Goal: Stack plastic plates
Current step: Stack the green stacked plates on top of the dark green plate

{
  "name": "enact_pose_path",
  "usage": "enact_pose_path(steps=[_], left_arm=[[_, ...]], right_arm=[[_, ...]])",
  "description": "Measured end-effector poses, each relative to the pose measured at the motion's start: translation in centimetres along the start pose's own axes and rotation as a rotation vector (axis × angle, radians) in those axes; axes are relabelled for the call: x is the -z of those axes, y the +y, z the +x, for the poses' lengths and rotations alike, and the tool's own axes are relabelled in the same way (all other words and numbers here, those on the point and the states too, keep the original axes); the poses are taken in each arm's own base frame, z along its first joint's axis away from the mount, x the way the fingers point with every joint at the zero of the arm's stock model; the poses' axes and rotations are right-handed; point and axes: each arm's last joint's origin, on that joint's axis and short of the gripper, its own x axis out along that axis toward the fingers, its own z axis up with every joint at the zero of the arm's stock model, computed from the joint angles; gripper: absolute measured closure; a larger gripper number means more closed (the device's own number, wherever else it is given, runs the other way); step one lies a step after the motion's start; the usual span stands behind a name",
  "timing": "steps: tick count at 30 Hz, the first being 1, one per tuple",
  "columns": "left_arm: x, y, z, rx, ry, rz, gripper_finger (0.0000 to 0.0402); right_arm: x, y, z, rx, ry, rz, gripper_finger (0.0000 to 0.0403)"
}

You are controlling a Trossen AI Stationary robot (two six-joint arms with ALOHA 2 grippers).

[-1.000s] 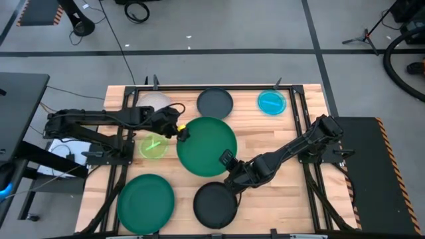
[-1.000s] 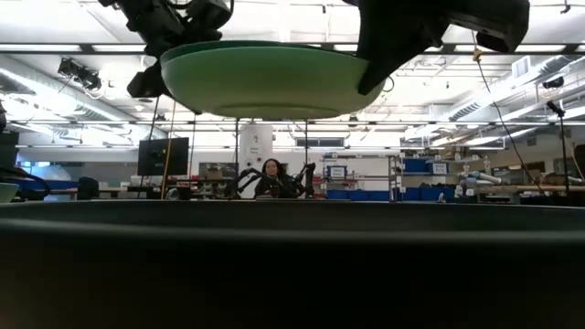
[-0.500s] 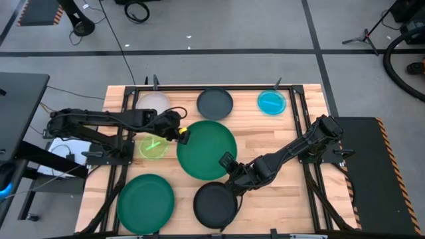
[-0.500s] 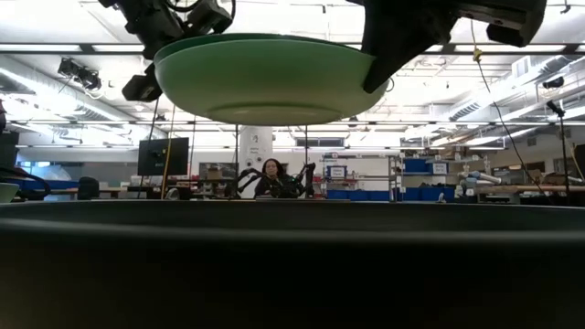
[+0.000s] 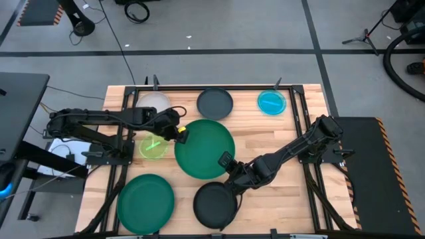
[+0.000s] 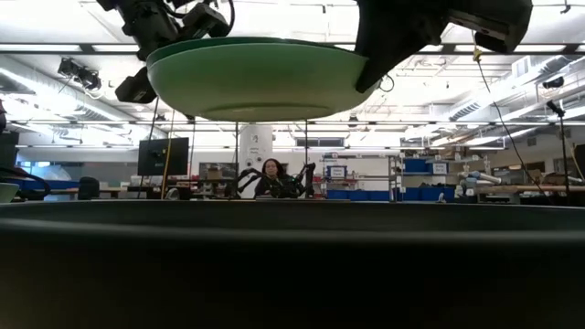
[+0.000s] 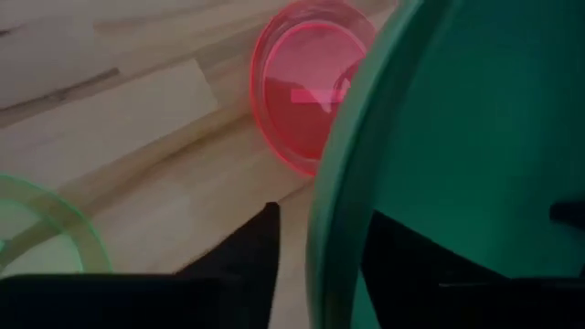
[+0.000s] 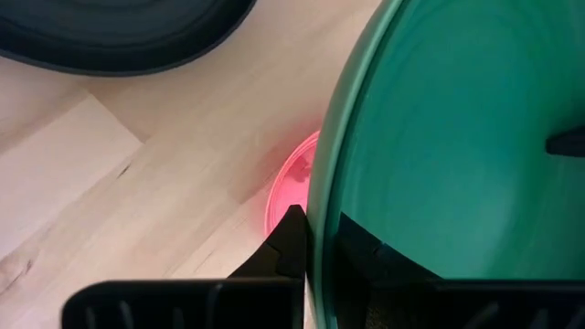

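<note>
My left gripper needs to take the held green plate (image 5: 177, 148) by its rim from my right gripper, because the second green plate lies on my left gripper's side.
A large dark green plate (image 5: 206, 147) hangs in the air over the middle of the table, held by my right gripper alone. The low view shows its pale underside (image 6: 260, 82) well above the table. My left gripper (image 5: 179, 133) is open around its left rim, and my right gripper (image 5: 226, 163) is shut on its near-right rim. A small pink plate (image 7: 302, 91) lies flat on the wood below the held plate and is hidden in the high view. A second large green plate (image 5: 146, 202) rests flat at the near-left corner. My left gripper's open fingers straddle the green plate's left rim (image 7: 331, 201), one finger (image 7: 247, 260) under it and one over. It comes in roughly level from the table's left. The plate is lifted clear. My right gripper (image 8: 320, 249) pinches the plate's near-right rim (image 8: 320, 174) between its two fingers (image 8: 288, 239). It slants in from the near right. The plate is clear of the table and about level.
A lime plate (image 5: 153, 147) lies left of the held plate. A black plate (image 5: 216, 204) sits at the near edge and fills the low view's foreground (image 6: 292, 265). Along the far edge lie a whitish-grey plate (image 5: 155, 101), a dark plate (image 5: 214, 103) and a cyan plate (image 5: 271, 101).
My right gripper has carried the green plate a little toward the table's left and slightly downward, keeping it about level. My right gripper's hold has not changed.
</note>
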Motion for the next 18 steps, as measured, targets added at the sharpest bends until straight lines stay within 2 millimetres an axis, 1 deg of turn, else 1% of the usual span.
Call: enact_pose_path(steps=[3,5,7,9,13,15,18], left_arm=[[0.0,-0.12,0.01,0.019,0.014,-0.003,0.0213],[0.01,-0.29,0.01,0.036,0.014,-0.01,0.0199],[-0.01,-0.42,0.0,0.053,0.019,-0.019,0.0196],[0.01,-0.44,0.0,0.058,0.026,-0.023,0.0202],[0.2,-0.64,0.0,0.07,0.029,-0.017,0.0239],[0.36,-0.8,0.0,0.078,0.031,-0.002,0.0268],[0.57,-0.88,-0.07,0.08,0.037,0.034,0.0323]], right_arm=[[-0.01,-0.04,0.02,0.003,-0.001,0.004,0.0375],[0.08,-0.16,0.09,0.012,0.007,0.007,0.0375],[0.19,-0.31,0.18,0.025,0.018,0.01,0.0375],[0.26,-0.41,0.24,0.032,0.025,0.011,0.0375],[0.27,-0.42,0.25,0.029,0.024,0.013,0.0373],[0.24,-0.37,0.22,0.026,0.022,0.017,0.0361],[0.25,-0.29,0.2,0.017,0.021,0.013,0.0345]])
